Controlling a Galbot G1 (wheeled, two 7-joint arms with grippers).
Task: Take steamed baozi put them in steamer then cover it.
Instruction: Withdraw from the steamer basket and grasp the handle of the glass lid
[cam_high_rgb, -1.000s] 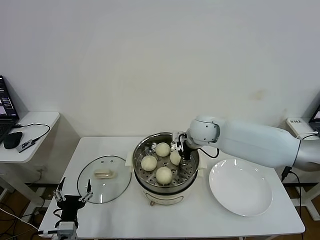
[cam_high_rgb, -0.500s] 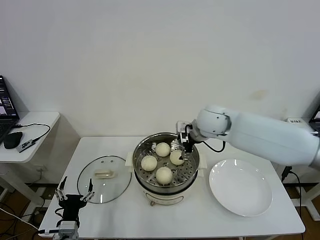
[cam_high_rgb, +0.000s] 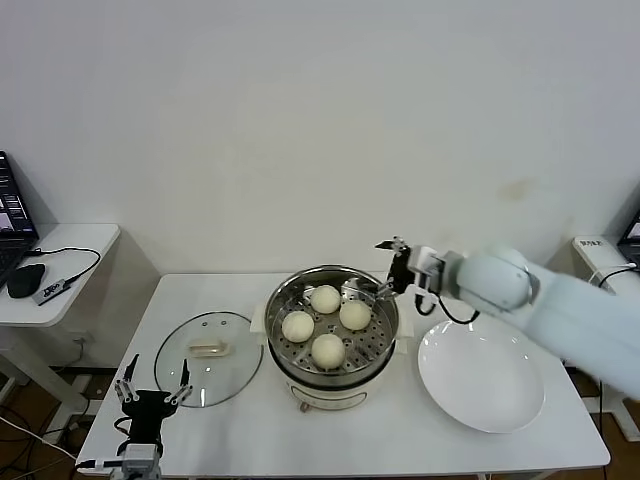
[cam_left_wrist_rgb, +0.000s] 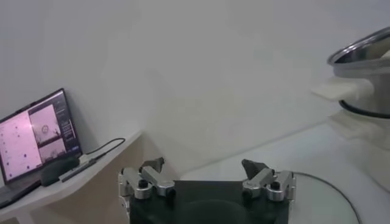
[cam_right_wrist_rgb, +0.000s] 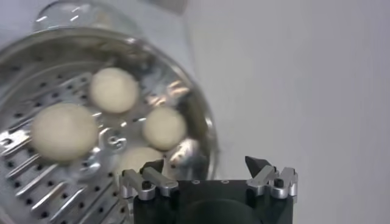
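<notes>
I will close my left gripper on the cream handle (cam_high_rgb: 206, 349) of the glass lid, because the filled steamer needs to have its cover put on next.
The steamer (cam_high_rgb: 283, 358) stands mid-table, and several cream-white baozi (cam_high_rgb: 355, 314) rest on its perforated tray. My right gripper (cam_high_rgb: 390, 268) hovers open and empty just above the steamer's right rim. In the right wrist view the gripper (cam_right_wrist_rgb: 207, 163) looks down past the rim (cam_right_wrist_rgb: 204, 119) onto the baozi (cam_right_wrist_rgb: 164, 128). The cover (cam_high_rgb: 225, 330), a glass lid with a cream handle, lies flat on the table left of the steamer. In front of it, at the table's front-left edge, my left gripper (cam_high_rgb: 153, 375) waits open and empty, as the left wrist view shows (cam_left_wrist_rgb: 204, 164).
An empty white plate (cam_high_rgb: 481, 373) lies right of the steamer. A low side table (cam_high_rgb: 70, 240) at far left carries a laptop (cam_left_wrist_rgb: 36, 134) and a mouse (cam_high_rgb: 25, 280). A white wall stands close behind the table.
My right gripper opened, left the last baozi on the tray, and rose back to the right out of the steamer. The left arm shifted slightly to the right.
</notes>
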